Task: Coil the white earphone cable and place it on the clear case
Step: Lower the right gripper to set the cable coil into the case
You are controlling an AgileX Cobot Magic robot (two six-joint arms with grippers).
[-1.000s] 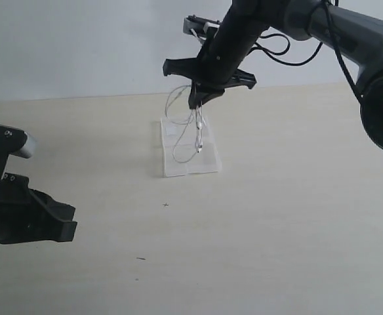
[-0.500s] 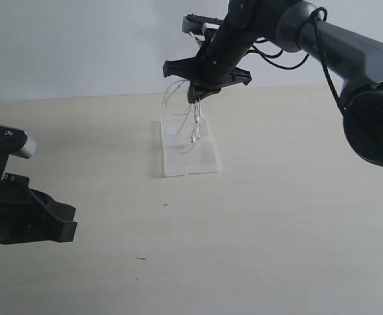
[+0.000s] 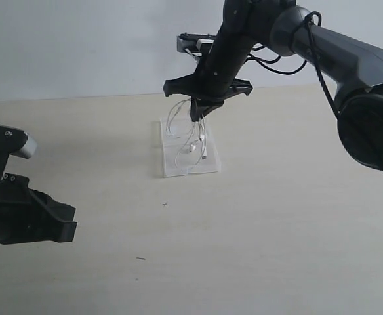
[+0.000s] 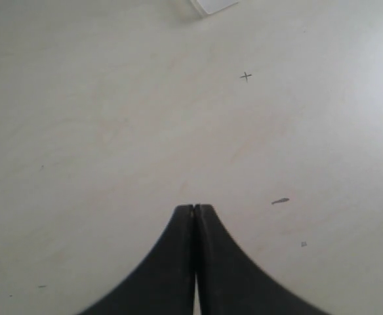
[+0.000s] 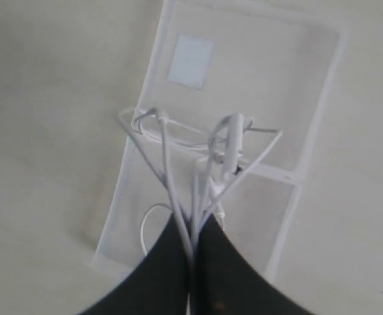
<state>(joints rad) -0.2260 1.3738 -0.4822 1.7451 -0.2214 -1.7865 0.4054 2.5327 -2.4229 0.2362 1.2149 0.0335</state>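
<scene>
My right gripper is to release the white earphone cable. It will let go on the clear case's half nearer the small cross mark (image 3: 195, 155) (image 5: 201, 200).
The clear case (image 3: 208, 163) (image 5: 316, 85) lies opened flat on the table, with a small white patch (image 5: 190, 60) in one half. My right gripper (image 3: 196, 115) (image 5: 193, 226) hangs just above it, shut on the white earphone cable (image 3: 186, 149) (image 5: 167, 161). Several strands of the cable fan out from the jaws and droop in loops onto the case. An earbud (image 5: 233, 131) dangles over the hinge. My left gripper (image 4: 194, 209) is shut on nothing, low over bare table at the exterior view's left edge (image 3: 60, 230).
A pale wall (image 3: 80, 46) rises behind the far table edge. Thick black cables (image 3: 283, 56) loop along the right arm. A small cross mark (image 3: 165, 204) (image 4: 246, 77) and a dark speck (image 3: 141, 258) (image 4: 280, 201) sit on the table before the case.
My right gripper came down a little over the case; the hanging cable loops now reach lower onto it. The left arm has not moved.
</scene>
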